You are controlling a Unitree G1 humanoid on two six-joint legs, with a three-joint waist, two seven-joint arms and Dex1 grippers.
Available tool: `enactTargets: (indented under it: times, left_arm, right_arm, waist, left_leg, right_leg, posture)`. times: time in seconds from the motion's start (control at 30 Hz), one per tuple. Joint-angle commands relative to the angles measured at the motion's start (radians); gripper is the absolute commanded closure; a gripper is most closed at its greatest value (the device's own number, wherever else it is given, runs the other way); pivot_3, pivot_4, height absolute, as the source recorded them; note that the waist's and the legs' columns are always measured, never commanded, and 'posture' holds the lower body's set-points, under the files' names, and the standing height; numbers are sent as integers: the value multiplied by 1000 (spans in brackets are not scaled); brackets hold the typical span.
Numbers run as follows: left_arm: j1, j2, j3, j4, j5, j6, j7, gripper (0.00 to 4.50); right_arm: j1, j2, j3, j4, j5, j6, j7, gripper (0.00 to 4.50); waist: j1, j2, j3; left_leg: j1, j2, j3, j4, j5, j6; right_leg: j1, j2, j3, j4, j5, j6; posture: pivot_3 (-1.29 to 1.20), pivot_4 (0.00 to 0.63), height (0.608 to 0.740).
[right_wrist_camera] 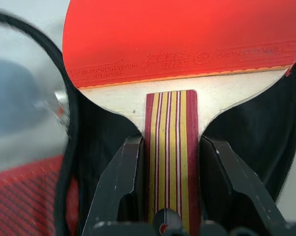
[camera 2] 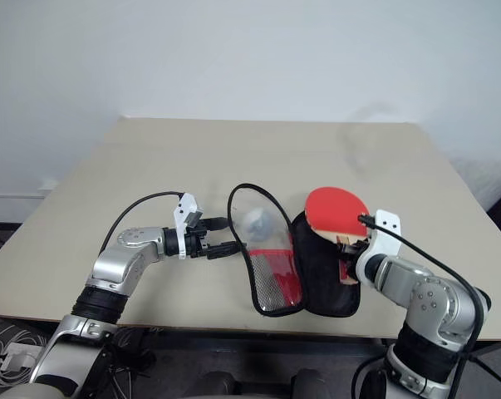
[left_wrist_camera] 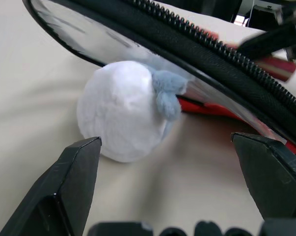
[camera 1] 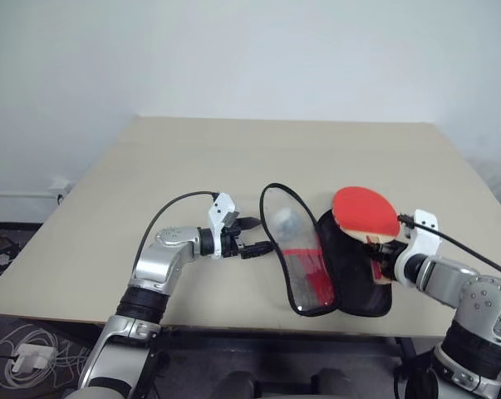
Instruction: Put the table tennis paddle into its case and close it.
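The table tennis paddle will be inside the black half of the open case [camera 1: 359,250] [right_wrist_camera: 182,113] when I let go of it with my right gripper.
The case lies open near the table's front edge, its black half [camera 1: 356,283] on the right. Its clear plastic side [camera 1: 293,253] is spread to the left, black-edged. My right gripper [right_wrist_camera: 171,143] is shut on the striped wooden handle of the table tennis paddle [camera 1: 365,212]. It holds the red face over the far end of the black half. My left gripper [camera 1: 262,235] stands open just left of the clear side's rim, with nothing between its fingers [left_wrist_camera: 74,182].
A small white and light-blue plush toy [left_wrist_camera: 123,110] rests on the table under the raised clear flap, right in front of my left gripper. The beige table [camera 1: 233,158] stretches bare behind the case. Its front edge runs close below the case.
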Motion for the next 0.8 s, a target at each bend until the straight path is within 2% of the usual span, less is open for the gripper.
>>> enactTargets:
  times: [0.03,0.3,0.77,0.8]
  left_arm:
    - [-42,-4,1,-3,8,-25,-11,0]
    - [-54,-19,-2,22,18,-40,-19,0]
    - [-45,-30,-2,13,23,-39,-14,0]
    - [-45,-31,-1,12,24,-37,-14,0]
  right_arm:
    - [5,14,-9,-82,52,7,-28,3270]
    - [90,56,38,-120,76,7,-71,3270]
    - [118,16,71,-124,82,7,-94,3270]
    - [116,17,68,-123,83,7,-88,2921]
  waist:
    - [-1,0,0]
    - [-2,0,0]
    - [-2,0,0]
    - [-3,0,0]
  left_leg:
    - [0,0,0,0,0,0]
    - [0,0,0,0,0,0]
    - [1,0,0,0,0,0]
    - [1,0,0,0,0,0]
  right_leg:
    - [0,0,0,0,0,0]
    - [0,0,0,0,0,0]
    - [1,1,0,0,0,0]
    - [1,1,0,0,0,0]
  posture:
    - [0,0,716]
    - [0,0,716]
    - [0,0,716]
    - [0,0,716]
